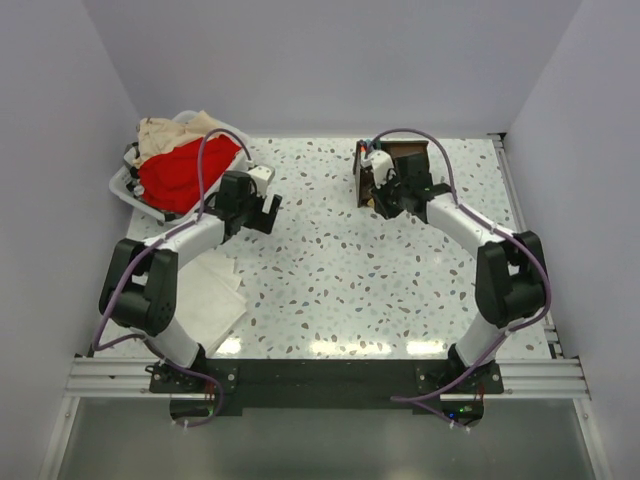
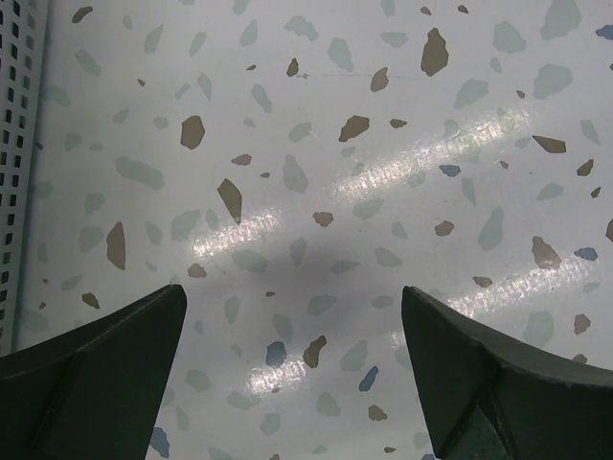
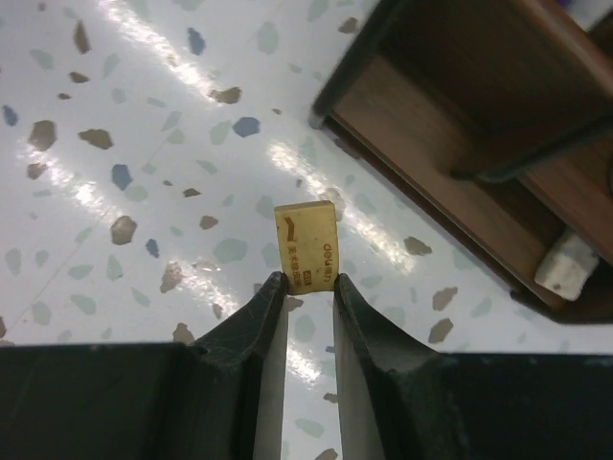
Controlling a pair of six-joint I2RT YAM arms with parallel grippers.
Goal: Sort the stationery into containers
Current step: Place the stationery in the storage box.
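Observation:
I should set the small tan eraser down with my right gripper next to the pale eraser in the organizer's low front compartment [image 1: 404, 196] [image 3: 526, 228].
My right gripper [image 3: 309, 285] is shut on a small tan eraser [image 3: 307, 243] with printed letters and holds it above the speckled table, just in front of the dark brown wooden organizer [image 3: 450, 144]. A pale eraser [image 3: 566, 264] lies in a low compartment of the organizer. In the top view the right gripper [image 1: 386, 200] hangs at the organizer's [image 1: 392, 172] front, with colourful items standing in it. My left gripper [image 2: 292, 326] is open and empty over bare table; it also shows in the top view [image 1: 262, 212] beside the basket.
A white basket [image 1: 128, 186] with red and beige clothes stands at the back left; its perforated wall shows in the left wrist view [image 2: 14, 144]. A white folded cloth [image 1: 210, 295] lies at the front left. Walls enclose the table on three sides.

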